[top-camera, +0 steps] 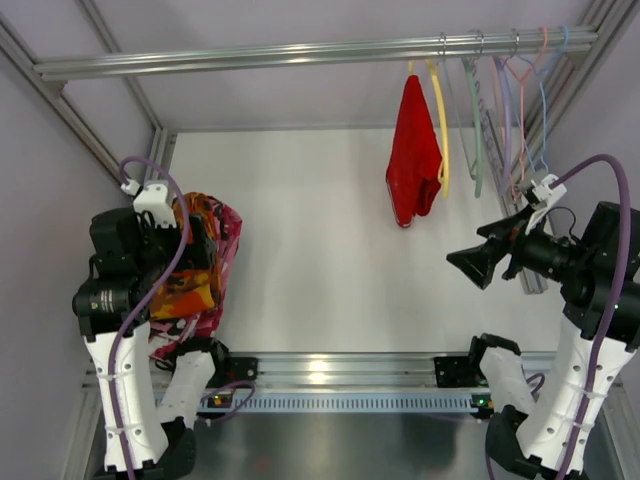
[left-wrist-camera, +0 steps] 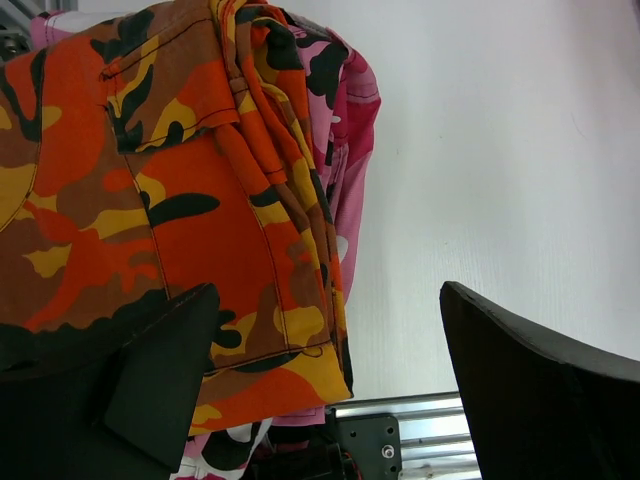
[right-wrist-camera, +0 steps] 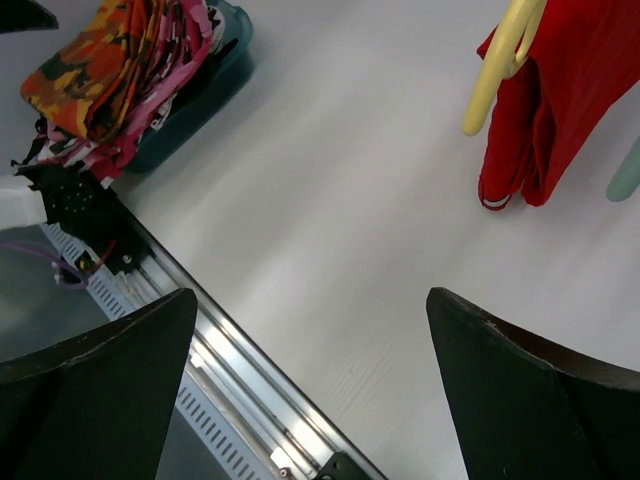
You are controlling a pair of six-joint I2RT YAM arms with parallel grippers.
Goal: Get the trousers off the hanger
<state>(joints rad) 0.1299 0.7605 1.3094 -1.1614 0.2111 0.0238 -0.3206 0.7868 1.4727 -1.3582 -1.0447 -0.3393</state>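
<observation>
My right gripper should move to the middle of the yellow hanger's near arm point(top-camera: 442, 126), beside the red trousers, and close on it there.
The red trousers point(top-camera: 412, 152) hang folded over the yellow hanger point(top-camera: 441, 140), whose hook is on the metal rail point(top-camera: 300, 55) at the back. In the right wrist view the trousers point(right-wrist-camera: 560, 90) and the hanger's yellow arm point(right-wrist-camera: 500, 60) show at the top right. My right gripper point(top-camera: 468, 264) is open and empty, raised at the right, well below and to the right of the trousers; its jaws point(right-wrist-camera: 310, 320) frame bare table. My left gripper point(left-wrist-camera: 330, 330) is open and empty, held over the cloth pile at the left.
Orange camouflage cloth point(top-camera: 195, 262) lies on pink cloths in a dark bin point(right-wrist-camera: 200, 95) at the left. Pale green, lilac, pink and blue empty hangers point(top-camera: 510, 120) hang right of the yellow one. A metal rail point(top-camera: 340, 372) runs along the table's near edge.
</observation>
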